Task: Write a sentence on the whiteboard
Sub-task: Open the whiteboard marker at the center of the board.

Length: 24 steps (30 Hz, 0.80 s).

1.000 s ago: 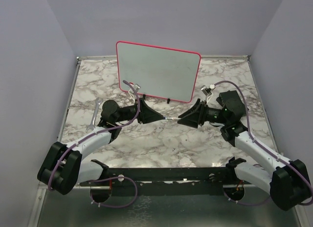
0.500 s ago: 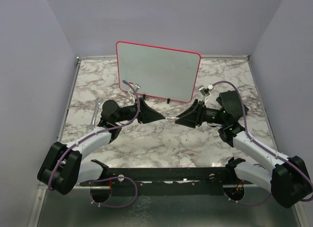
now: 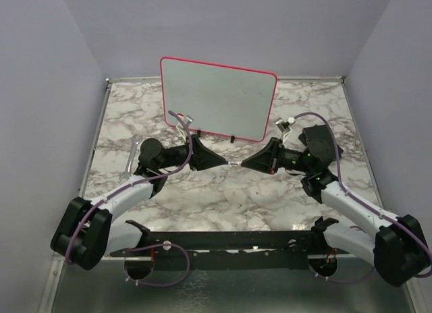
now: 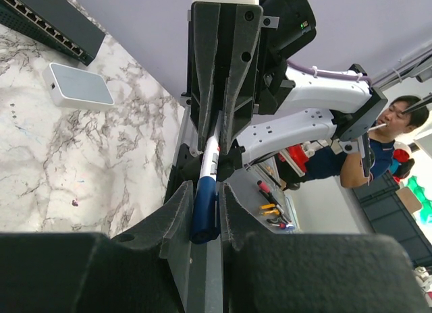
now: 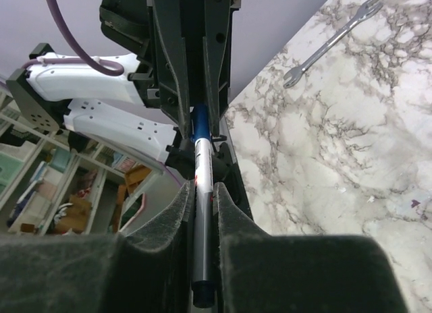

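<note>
Next, I set the dark blue cap down with my left gripper on the bare marble (image 3: 212,191) between my arms, toward the front edge of the table.
The whiteboard (image 3: 218,97), white with a pink-red frame, stands upright at the back of the marble table; no sentence shows on its face. In front of it my two grippers meet tip to tip over the table. A marker (image 3: 234,163) spans the short gap between them. My left gripper (image 4: 204,198) is shut on the marker's (image 4: 206,191) dark blue cap end. My right gripper (image 5: 202,191) is shut on the marker's (image 5: 203,171) grey and white barrel. In the top view the left gripper (image 3: 226,162) and right gripper (image 3: 243,163) lie almost level and well short of the board.
A metal wrench (image 3: 130,161) lies on the marble left of my left arm. A small grey pad (image 4: 81,83) and a black network switch (image 4: 47,23) show in the left wrist view. Lilac walls close in the table on three sides.
My right gripper has slid left toward the left gripper and closed its open jaws on the marker's barrel. The left gripper has kept its grip and place.
</note>
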Motion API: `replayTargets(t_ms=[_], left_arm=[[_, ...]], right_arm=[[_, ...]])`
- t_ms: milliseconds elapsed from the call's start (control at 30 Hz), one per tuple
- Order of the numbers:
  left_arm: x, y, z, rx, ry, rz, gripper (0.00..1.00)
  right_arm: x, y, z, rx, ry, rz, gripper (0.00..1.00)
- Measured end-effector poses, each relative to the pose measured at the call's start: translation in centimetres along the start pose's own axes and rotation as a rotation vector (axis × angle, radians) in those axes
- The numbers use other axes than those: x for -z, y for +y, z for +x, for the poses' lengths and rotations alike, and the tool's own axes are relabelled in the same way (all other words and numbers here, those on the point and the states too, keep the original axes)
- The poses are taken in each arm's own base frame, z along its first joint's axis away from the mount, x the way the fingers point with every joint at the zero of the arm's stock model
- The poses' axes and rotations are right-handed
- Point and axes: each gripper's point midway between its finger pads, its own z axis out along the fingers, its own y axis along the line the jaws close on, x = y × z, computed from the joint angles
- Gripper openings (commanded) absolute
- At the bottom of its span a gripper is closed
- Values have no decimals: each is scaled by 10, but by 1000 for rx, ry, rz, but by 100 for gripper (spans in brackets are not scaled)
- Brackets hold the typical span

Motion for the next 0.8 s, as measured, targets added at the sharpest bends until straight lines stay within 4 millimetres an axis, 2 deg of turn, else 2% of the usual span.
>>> replayTargets(t_ms=[67,567,800], left_arm=[[0,0,0,0,-1,0,0],[6,1,-2,-6,8,1,0],[25,10,-20,-44,-62,-50,0]], right_arm=[[0,0,0,0,-1,1,1],[0,-2,0,4,-17,6,0],[22,-8,-11,25,-74,35,0]])
